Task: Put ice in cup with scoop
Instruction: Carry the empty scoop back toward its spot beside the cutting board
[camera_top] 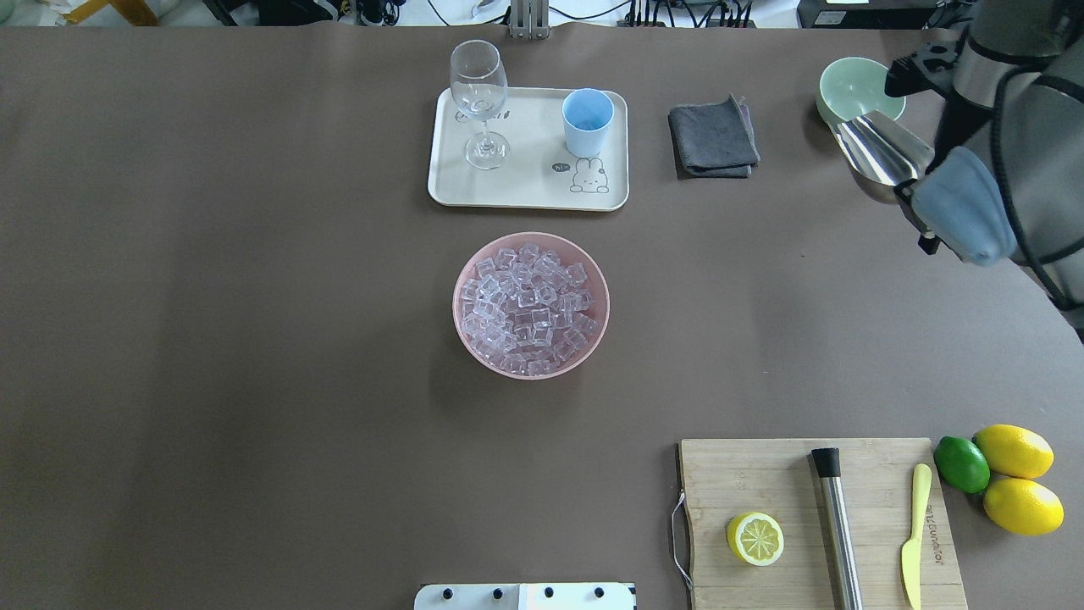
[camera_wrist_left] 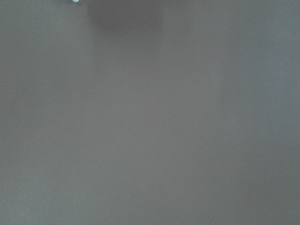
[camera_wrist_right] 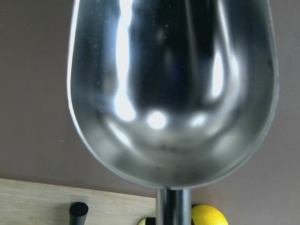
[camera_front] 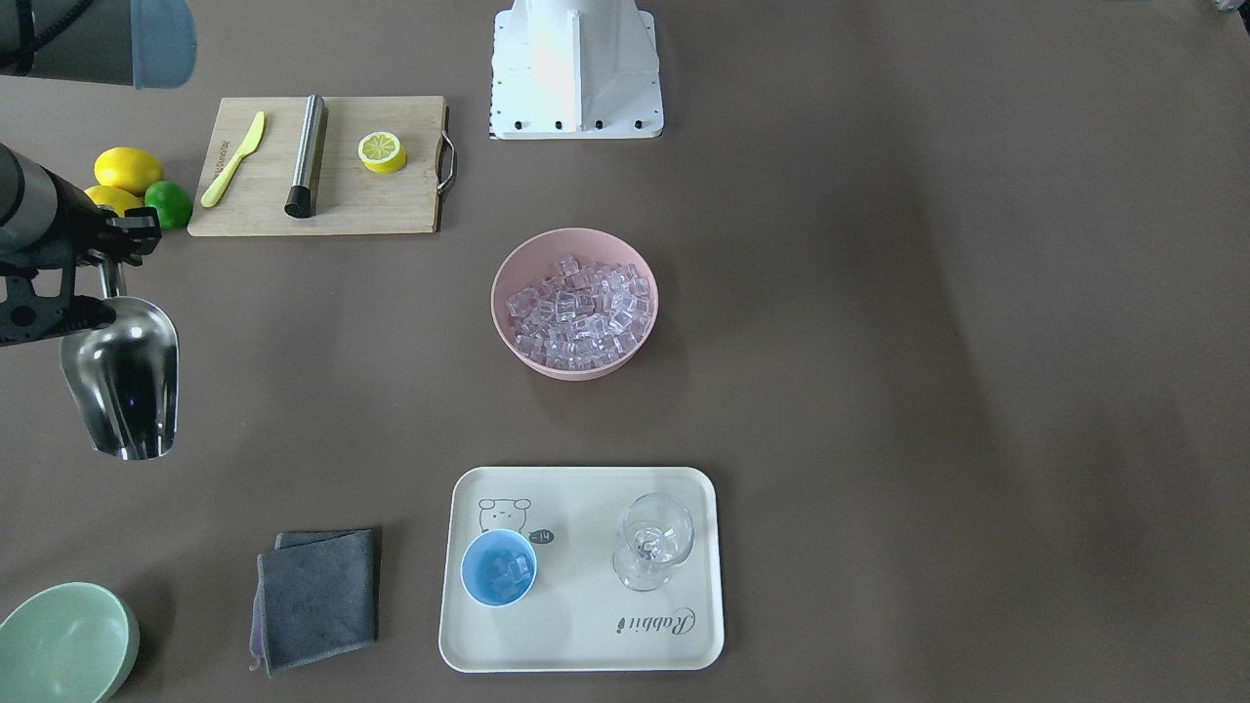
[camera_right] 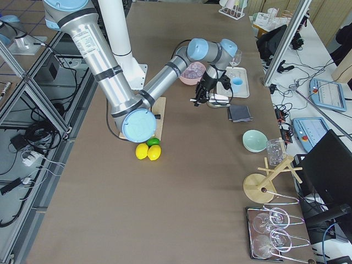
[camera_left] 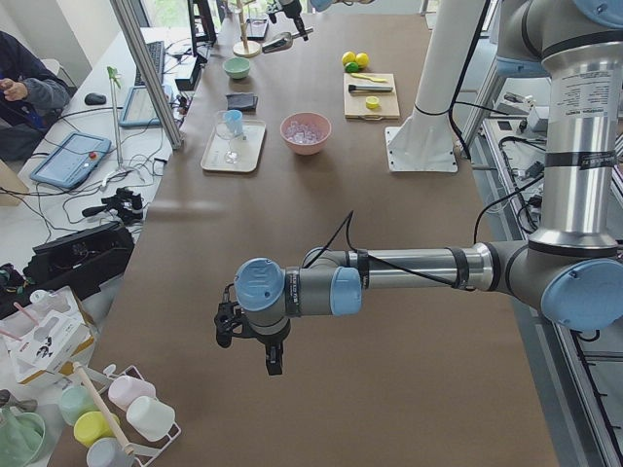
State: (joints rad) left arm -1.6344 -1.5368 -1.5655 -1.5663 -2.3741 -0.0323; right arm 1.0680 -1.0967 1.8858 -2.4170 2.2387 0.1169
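The steel scoop will leave my right gripper on the bare table (camera_front: pixel 90 412), between the lemons and pale green bowl.
The steel scoop (camera_front: pixel 122 381) hangs above the table at its far right side, trough empty in the right wrist view (camera_wrist_right: pixel 173 89). My right gripper (camera_front: pixel 109 283) is shut on its handle. The scoop also shows in the overhead view (camera_top: pixel 881 151), next to the green bowl. The ice (camera_front: pixel 578 310) fills a pink bowl (camera_front: pixel 576 372) at mid table. The light blue cup (camera_front: pixel 499 567) stands on the cream tray (camera_front: pixel 586 625) with a few cubes inside. My left gripper (camera_left: pixel 253 341) shows only in the exterior left view, over bare table; I cannot tell its state.
A stemmed glass (camera_front: pixel 652 540) stands on the tray beside the cup. A grey cloth (camera_front: pixel 317 598) and a pale green bowl (camera_front: pixel 63 644) lie near the scoop. A cutting board (camera_front: pixel 322 166) holds a steel cylinder, a yellow knife and a lemon half; lemons and a lime sit beside it.
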